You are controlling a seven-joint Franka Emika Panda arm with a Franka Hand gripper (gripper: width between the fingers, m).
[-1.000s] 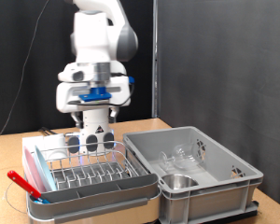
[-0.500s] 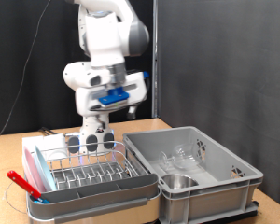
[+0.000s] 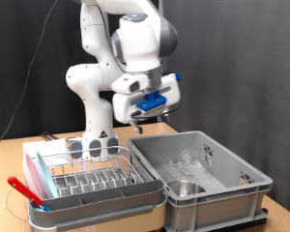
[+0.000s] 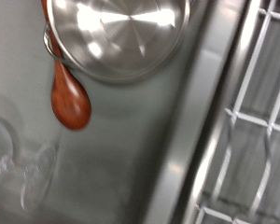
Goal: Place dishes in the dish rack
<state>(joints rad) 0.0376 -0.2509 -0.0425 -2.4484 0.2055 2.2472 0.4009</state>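
Note:
The gripper I control will grip the rim of the steel bowl (image 3: 203, 188) (image 4: 49, 21) on the side facing away from the dish rack, next to the reddish-brown spoon.
A shiny steel bowl (image 3: 185, 188) sits in the front part of the grey crate (image 3: 232, 196), and the wrist view looks straight down on this bowl (image 4: 117, 33). A clear wine glass lies further back in the crate; it shows faintly on the crate floor. The dish rack (image 3: 87, 176), a wire grid on a dark grey tray, stands at the exterior view's left and holds pink and blue plates at its left end; its wires (image 4: 257, 121) show beyond the crate wall. My gripper (image 3: 137, 123) hangs above the crate's back left corner, with nothing seen between its fingers.
A reddish-brown spoon-shaped object (image 4: 70, 98) lies beside the bowl on the crate floor. A red-handled utensil (image 3: 23, 189) rests at the rack's left end. The robot's white base (image 3: 95, 135) stands behind the rack. A dark curtain closes off the back.
The arm has swung from above the dish rack towards the exterior view's right and now hangs over the grey crate. The dishes have not moved.

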